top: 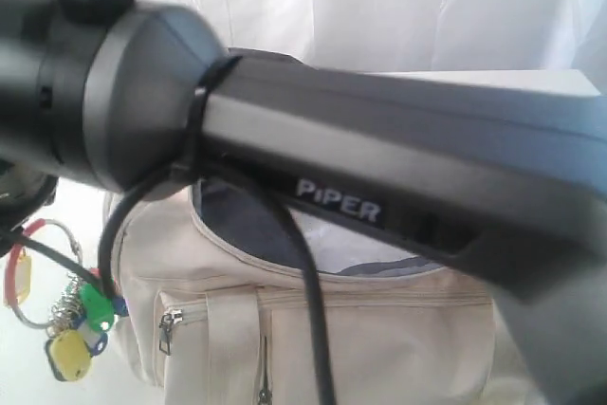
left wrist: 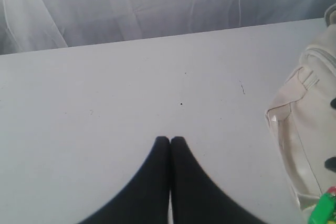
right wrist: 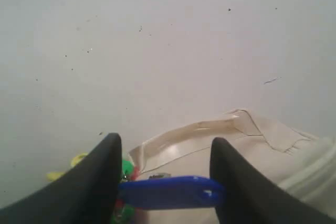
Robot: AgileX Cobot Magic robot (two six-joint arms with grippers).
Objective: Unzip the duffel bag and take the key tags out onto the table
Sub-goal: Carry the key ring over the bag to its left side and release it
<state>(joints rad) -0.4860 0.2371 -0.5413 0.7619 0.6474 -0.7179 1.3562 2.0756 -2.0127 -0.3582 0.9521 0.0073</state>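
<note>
The robot's right gripper should set the key tags down on the white table point(top: 70, 325) next to the end of the cream duffel bag.
My right gripper point(right wrist: 165, 140) is shut on the key tags, pinching a blue tag point(right wrist: 168, 192) that spans the gap between both fingers. Green point(right wrist: 126, 170) and yellow point(right wrist: 65, 167) tags dangle under it. In the exterior view the key tags point(top: 81, 324) hang with their metal rings just left of the cream duffel bag point(top: 379, 339). The bag's top gapes open and shows dark lining point(top: 242, 225). My left gripper point(left wrist: 169, 139) is shut and empty over the bare white table point(left wrist: 105, 103), with the duffel bag point(left wrist: 304, 129) off to one side.
A black arm link marked PiPER point(top: 379, 168) crosses most of the exterior view and hides the back of the bag. A black cable point(top: 318, 329) hangs in front of the bag. White curtain point(left wrist: 157, 3) stands behind the table edge.
</note>
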